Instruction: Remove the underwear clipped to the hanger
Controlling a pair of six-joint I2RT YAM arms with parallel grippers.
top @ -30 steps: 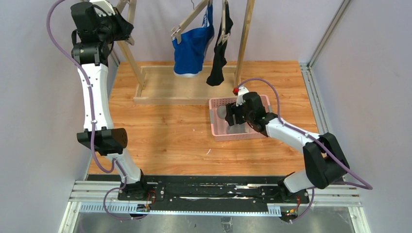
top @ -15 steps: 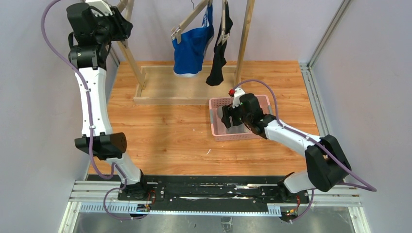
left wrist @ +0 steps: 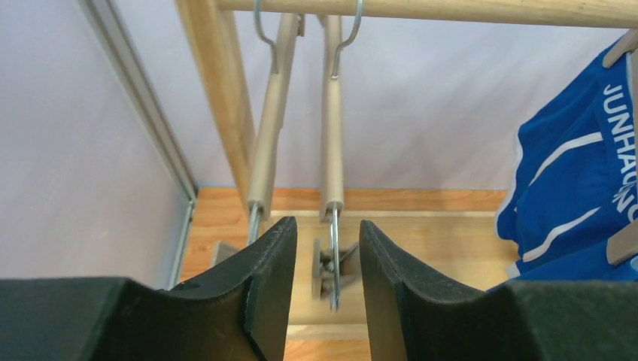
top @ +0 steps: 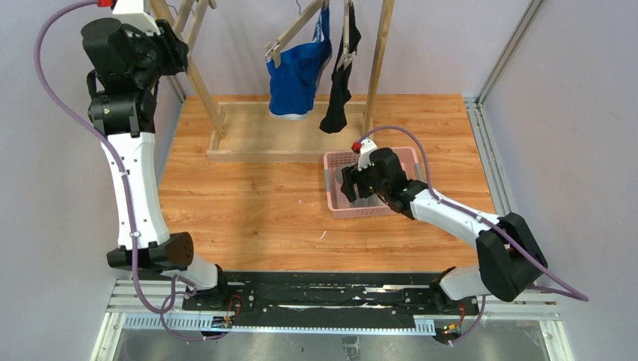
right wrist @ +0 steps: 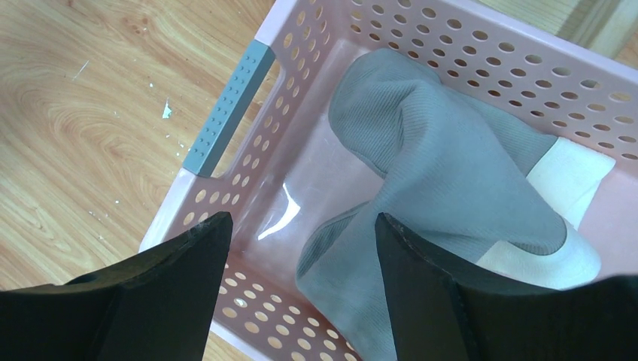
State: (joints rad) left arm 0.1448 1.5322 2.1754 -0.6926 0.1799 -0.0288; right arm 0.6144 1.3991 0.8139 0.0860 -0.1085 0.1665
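Note:
The robot's left gripper needs to next go to the wooden hanger of the bright blue underwear and close on the bar [top: 287,37] near the hanger's front clip.
The bright blue underwear [top: 298,71] and the black underwear [top: 338,86] hang clipped to wooden hangers [top: 295,30] on the rack. The blue one also shows at the right of the left wrist view [left wrist: 572,188]. The light grey underwear [right wrist: 444,165] lies crumpled in the pink basket [top: 335,159]. My left gripper [top: 169,47] is high at the rack's left end, open, with nothing between its fingers [left wrist: 271,278]. Just beyond them hang two bare hangers [left wrist: 331,128] and a metal clip [left wrist: 333,263]. My right gripper [right wrist: 301,226] stands open over the basket [right wrist: 226,128], above the grey cloth.
The wooden rack has a top rail [left wrist: 451,11], slanted side posts [top: 378,60] and a base frame [top: 256,147] on the wood-grain table. Pale walls and metal rails [top: 481,120] close in the sides. The basket's grey handle [right wrist: 226,113] faces left.
My left gripper has opened and its arm has drawn toward the front and to the left, away from the rack's post. The right gripper has drifted slightly left over the basket, still open.

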